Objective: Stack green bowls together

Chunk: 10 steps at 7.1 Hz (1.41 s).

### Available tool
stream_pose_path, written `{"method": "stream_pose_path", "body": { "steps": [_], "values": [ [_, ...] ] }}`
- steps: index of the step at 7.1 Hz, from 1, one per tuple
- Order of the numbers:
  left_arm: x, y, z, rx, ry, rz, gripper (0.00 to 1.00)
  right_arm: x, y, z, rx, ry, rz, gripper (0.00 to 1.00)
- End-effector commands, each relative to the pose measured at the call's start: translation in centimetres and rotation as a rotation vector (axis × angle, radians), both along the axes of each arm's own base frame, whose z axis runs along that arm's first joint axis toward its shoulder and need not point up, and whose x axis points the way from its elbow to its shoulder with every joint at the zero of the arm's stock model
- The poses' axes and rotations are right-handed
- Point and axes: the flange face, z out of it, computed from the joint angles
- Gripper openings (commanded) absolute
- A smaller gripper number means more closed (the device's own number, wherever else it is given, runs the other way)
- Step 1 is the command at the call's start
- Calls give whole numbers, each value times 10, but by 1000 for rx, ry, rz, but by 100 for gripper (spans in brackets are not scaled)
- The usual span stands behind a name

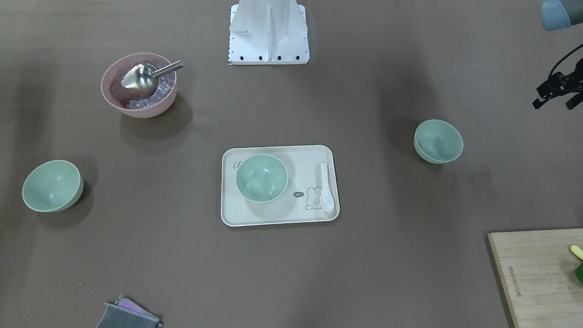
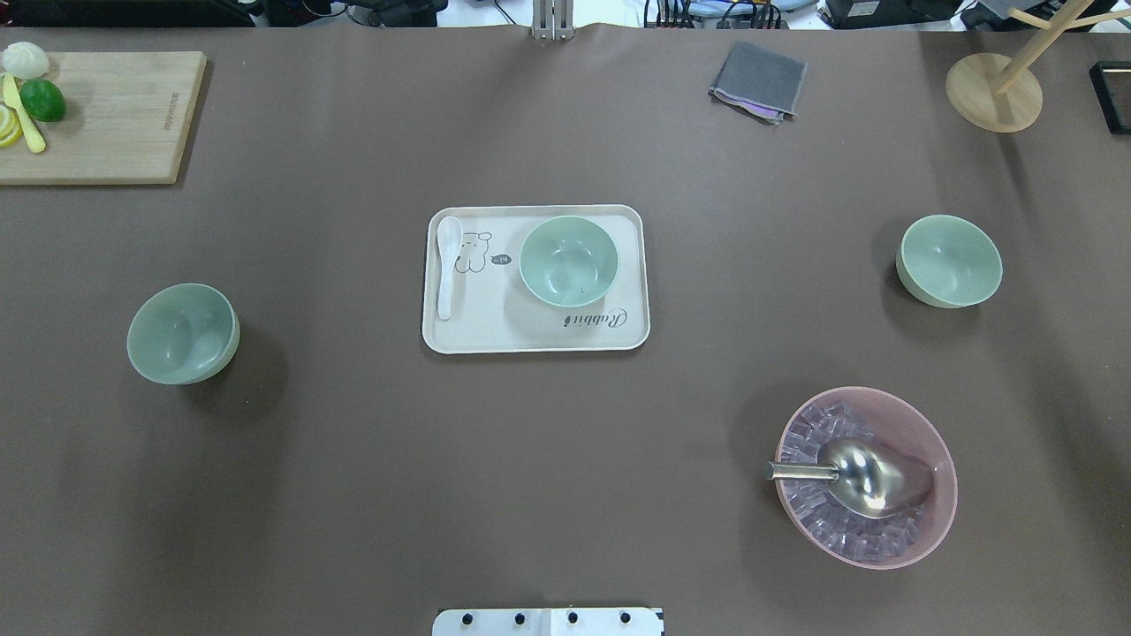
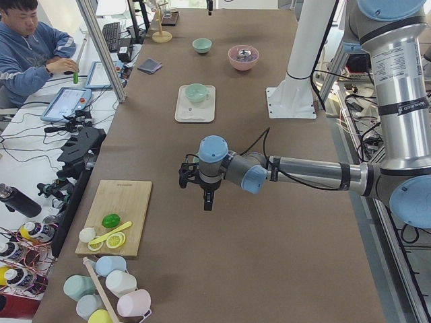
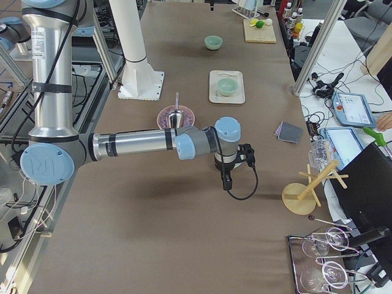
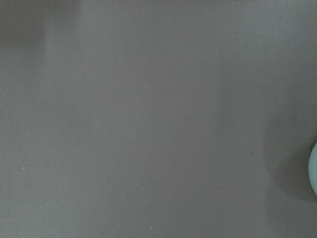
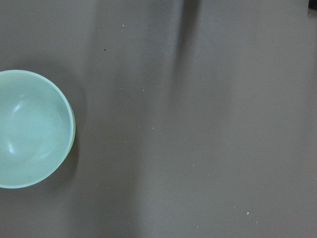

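The robot's right gripper needs to close on the rim of the pale green bowl near the pink bowl, on the side (image 1: 23,191) (image 6: 74,130) farthest from the cream tray.
Three pale green bowls stand apart. One (image 2: 568,261) sits on the cream tray (image 2: 618,329) at the table's middle. One (image 2: 183,333) is on the robot's left and one (image 2: 949,261) on its right, both on the bare table. My left gripper (image 3: 208,200) hangs above the table near the left bowl, whose rim shows at the left wrist view's right edge (image 5: 314,168). My right gripper (image 4: 226,179) hangs near the right bowl, which shows in the right wrist view (image 6: 32,129). Both grippers are open.
A pink bowl (image 2: 938,519) with ice and a metal scoop (image 2: 870,477) stands front right. A white spoon (image 2: 447,265) lies on the tray. A cutting board (image 2: 115,115) with fruit, a grey cloth (image 2: 758,81) and a wooden stand (image 2: 994,93) line the far edge.
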Motion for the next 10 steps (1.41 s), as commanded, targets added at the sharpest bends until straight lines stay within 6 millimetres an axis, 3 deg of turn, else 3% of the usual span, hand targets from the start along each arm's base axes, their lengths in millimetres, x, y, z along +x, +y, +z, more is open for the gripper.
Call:
{"method": "stream_pose_path", "body": {
  "steps": [1,3,5,7,8,10],
  "values": [
    [-2,3,3,-2,-3,-3,99,-2,-2,-2,5,-11,-5,100],
    [1,2,-1,8,13,6,99,-2,0,-2,2,-19,-7,100],
    [5,-12,-3,22,14,5,99,-5,3,-3,-7,-57,-16,100],
    [4,-8,3,42,27,-3,99,-21,-3,-8,16,-62,-53,100],
    [4,-10,-4,58,30,-2,99,-21,1,1,-1,-59,-55,100],
    [3,-3,-4,111,48,-1,99,-21,0,-6,5,-64,-47,100]
  ]
}}
